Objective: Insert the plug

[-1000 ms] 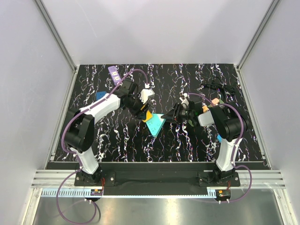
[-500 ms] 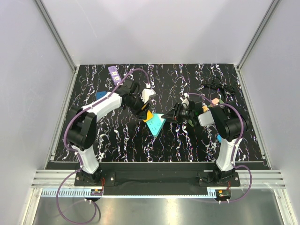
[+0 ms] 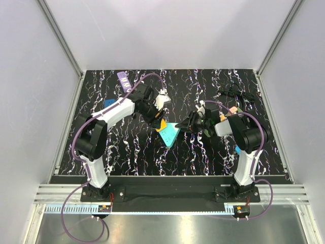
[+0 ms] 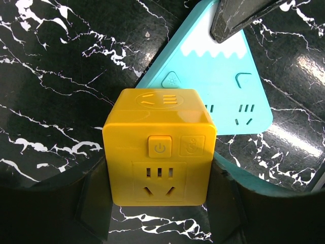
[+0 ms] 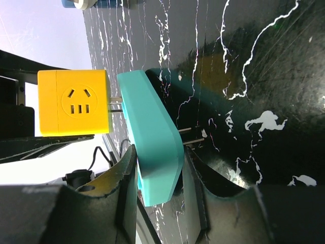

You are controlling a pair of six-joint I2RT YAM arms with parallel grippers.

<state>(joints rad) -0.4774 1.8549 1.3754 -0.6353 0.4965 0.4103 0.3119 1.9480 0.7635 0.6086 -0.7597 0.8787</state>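
Note:
I should release the teal socket block with my right gripper on the open middle of the marbled black table [image 3: 167, 127].
The plug is a yellow cube [image 4: 159, 147] with a power button and sockets on its faces. My left gripper [image 4: 160, 203] is shut on its two sides. A teal triangular socket block [image 5: 152, 142] is tilted up off the table, and my right gripper [image 5: 160, 193] is shut on its edge. In the right wrist view the yellow cube [image 5: 73, 101] meets the teal face through two metal prongs, with a narrow gap left between them. From above, the cube [image 3: 161, 124] sits at the teal block's [image 3: 170, 134] upper left corner, between the left gripper [image 3: 156, 121] and the right gripper [image 3: 184, 125].
A purple power strip [image 3: 123, 79] lies at the back left, with a blue object [image 3: 108, 103] near it. A black cable [image 3: 236, 94] is coiled at the back right beside a small orange piece [image 3: 232, 110]. Grey walls close in the marbled black table [image 3: 142, 157].
The left arm's forearm and wrist have shifted slightly toward the back. The yellow cube and the teal block stay together in the same place.

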